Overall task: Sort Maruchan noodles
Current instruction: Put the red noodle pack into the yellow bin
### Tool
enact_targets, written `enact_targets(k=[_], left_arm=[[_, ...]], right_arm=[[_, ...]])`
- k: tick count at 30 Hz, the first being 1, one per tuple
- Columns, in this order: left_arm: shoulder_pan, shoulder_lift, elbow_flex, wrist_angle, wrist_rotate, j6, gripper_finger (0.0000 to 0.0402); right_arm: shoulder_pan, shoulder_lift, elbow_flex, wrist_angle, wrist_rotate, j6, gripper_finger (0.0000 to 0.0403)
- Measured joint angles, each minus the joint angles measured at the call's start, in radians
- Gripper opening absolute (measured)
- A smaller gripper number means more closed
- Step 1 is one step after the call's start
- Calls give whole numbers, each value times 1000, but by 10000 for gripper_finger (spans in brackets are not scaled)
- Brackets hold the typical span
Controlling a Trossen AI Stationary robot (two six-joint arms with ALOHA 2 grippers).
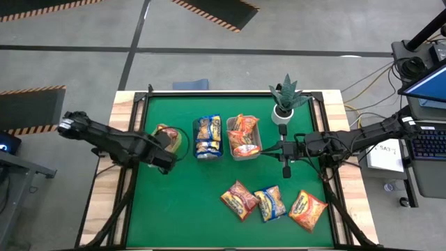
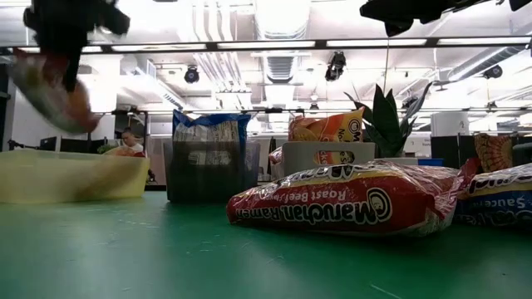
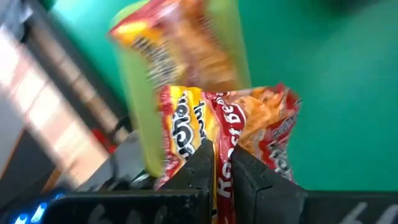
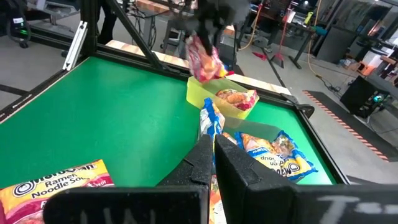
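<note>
Next, my left gripper lets go of the red packet in the near half of the yellow-green bin (image 1: 155,156) (image 3: 202,127), next to the other red packet.
My left gripper (image 1: 166,145) is shut on a red Maruchan noodle packet (image 3: 236,124), which hangs over the yellow-green bin (image 1: 182,139) at the table's left. Another red packet (image 4: 236,99) lies in that bin. Blue packets (image 1: 208,137) stand in the dark bin, and orange ones (image 1: 243,135) in the grey bin. A red (image 1: 240,199), a blue (image 1: 270,203) and an orange packet (image 1: 307,210) lie flat on the green mat at the near right. My right gripper (image 4: 213,155) is shut and empty, held level in the air right of the grey bin. My left gripper pinches the red packet between its two fingers at one crumpled edge (image 3: 217,134). The fingers come from above, pointing steeply down. The packet (image 2: 50,91) hangs below them, tilted and lifted clear, above the yellow-green bin (image 2: 71,178).
A potted plant (image 1: 287,101) stands at the far right of the mat. The three bins form a row across the middle. Bare green mat (image 1: 181,202) lies at the near left. Wooden table edges frame the mat.
</note>
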State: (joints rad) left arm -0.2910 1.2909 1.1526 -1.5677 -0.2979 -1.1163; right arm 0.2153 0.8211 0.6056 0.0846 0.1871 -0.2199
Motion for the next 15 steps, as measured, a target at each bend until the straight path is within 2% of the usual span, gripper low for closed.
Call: enact_targets(k=[8,12,15], left_arm=[[178,16,-178,0,54,38,8],[244,19,-213,34,57,106,8],[283,17,-229,78,99,173,8]], right_arm=[[0,0,0,-1,0,1,9],[0,0,0,-1,0,0,9],[0,0,0,-2,0,0,9]])
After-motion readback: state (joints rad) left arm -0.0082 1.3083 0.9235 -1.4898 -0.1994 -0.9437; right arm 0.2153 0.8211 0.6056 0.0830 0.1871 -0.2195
